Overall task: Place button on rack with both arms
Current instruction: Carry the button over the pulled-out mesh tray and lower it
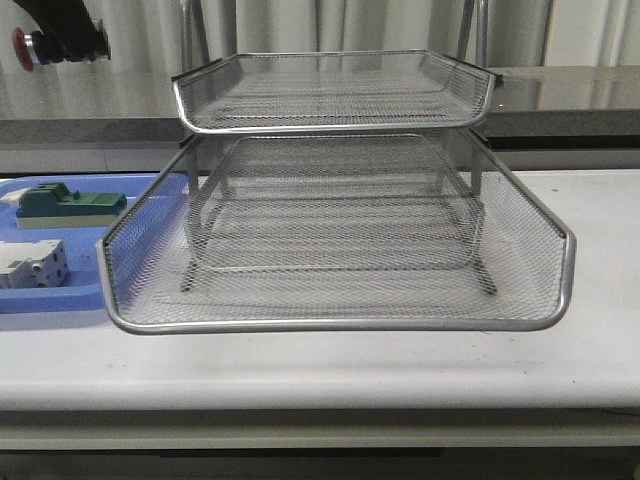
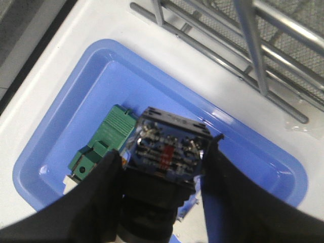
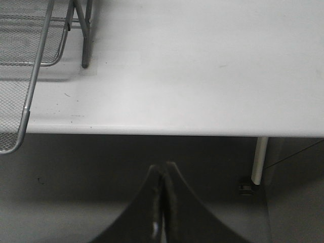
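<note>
Next, I let go of the button with my left gripper near the middle of the silver rack's wide lower tray (image 1: 313, 243).
The button (image 2: 167, 152), dark rear block facing the wrist camera over a black body, is held high above the blue tray; its red head (image 1: 22, 46) shows at the front view's top left. My left gripper (image 2: 164, 152) is shut on it, also visible as my left gripper (image 1: 60, 40) up in that corner. The silver wire-mesh rack (image 1: 340, 240) fills the table's middle, with a raised top tray (image 1: 335, 88) and a wide lower tray (image 1: 340, 285). My right gripper (image 3: 163, 174) is shut and empty, out past the table's edge, off the rack's corner (image 3: 30, 66).
A flat blue tray (image 1: 60, 300) lies left of the rack, holding a green-topped block (image 1: 65, 203) and a white circuit breaker (image 1: 30, 265). In the right wrist view a white table leg (image 3: 259, 162) stands under the table edge.
</note>
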